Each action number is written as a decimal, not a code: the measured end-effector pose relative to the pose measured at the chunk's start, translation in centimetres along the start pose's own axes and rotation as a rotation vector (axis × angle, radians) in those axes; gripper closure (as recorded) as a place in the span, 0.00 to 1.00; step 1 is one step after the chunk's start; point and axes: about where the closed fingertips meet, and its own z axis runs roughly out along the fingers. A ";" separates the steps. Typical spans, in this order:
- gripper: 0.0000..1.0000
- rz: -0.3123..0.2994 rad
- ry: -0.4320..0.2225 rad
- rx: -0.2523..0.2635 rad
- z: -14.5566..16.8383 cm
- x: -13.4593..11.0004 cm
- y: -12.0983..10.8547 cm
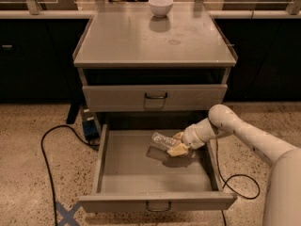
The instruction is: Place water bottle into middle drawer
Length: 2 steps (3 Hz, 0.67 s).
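My gripper should release the water bottle, now still held well above the drawer's bottom, only after lowering it close to the centre of the middle drawer's grey bottom (pixel 148 165), at a spot that lies behind the loop handle of the drawer.
The middle drawer (pixel 117 175) is pulled fully out, a wide shallow grey tray with a small loop handle at its front. My gripper (pixel 177 145) reaches in from the right over the drawer's back right part. It is shut on the water bottle (pixel 163 140), a small clear bottle held on its side, pointing left, well above the drawer floor. Its shadow lies on the drawer floor below. The bottle's cap and label are hidden.
The grey cabinet top (pixel 141 41) carries a white bowl (pixel 160 5) at its back. The upper drawer front (pixel 155 98) with a black handle is closed. A black cable (pixel 49 149) and a blue box (pixel 89 126) lie on the floor at left.
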 end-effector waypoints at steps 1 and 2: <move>1.00 0.000 0.000 0.000 0.0 0.0 0.0; 1.00 0.002 -0.013 -0.030 1.4 0.3 0.2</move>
